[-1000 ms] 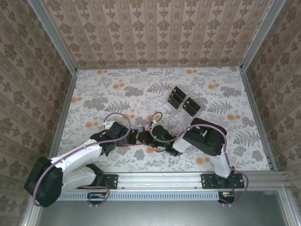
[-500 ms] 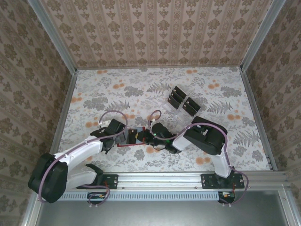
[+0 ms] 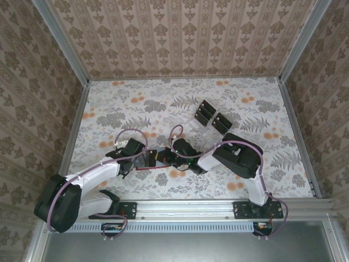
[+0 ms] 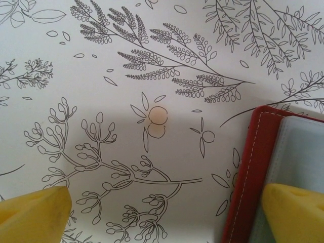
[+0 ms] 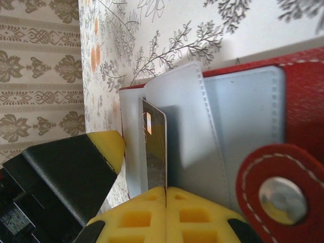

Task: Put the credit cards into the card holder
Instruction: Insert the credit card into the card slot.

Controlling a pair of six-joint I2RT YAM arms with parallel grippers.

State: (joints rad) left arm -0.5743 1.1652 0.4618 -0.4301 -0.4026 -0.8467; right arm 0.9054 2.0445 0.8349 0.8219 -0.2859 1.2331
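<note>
Next, my right gripper releases the black credit card in the greyish pocket (image 3: 149, 158) (image 5: 149, 149) next to the raised flap. The card is now partway into that pocket, still held by my right gripper.
The red card holder (image 5: 298, 126) lies open on the table, its greyish pockets (image 5: 243, 121) facing up. My right gripper (image 5: 166, 195) is shut on a black credit card (image 5: 156, 147) that stands on edge against a lifted pocket flap. My left gripper (image 4: 167, 215) is open at the holder's (image 4: 248, 177) left edge, with one yellow finger (image 4: 296, 212) over the edge and the other finger (image 4: 35, 212) over bare table. From above, both grippers (image 3: 143, 158) (image 3: 163, 157) are apart, with the holder's middle showing between them (image 3: 150, 167). More black credit cards (image 3: 206, 112) sit farther back.
A clear plastic tray (image 3: 199, 123) at the back right of centre holds the other cards in two groups. The holder's round snap tab (image 5: 273, 195) lies close to my right fingers. Patterned walls and metal rails enclose the flowered table (image 3: 109, 109).
My right gripper has moved left with the card, further over the holder. My left gripper has shifted slightly left to the holder's edge and stays open.
</note>
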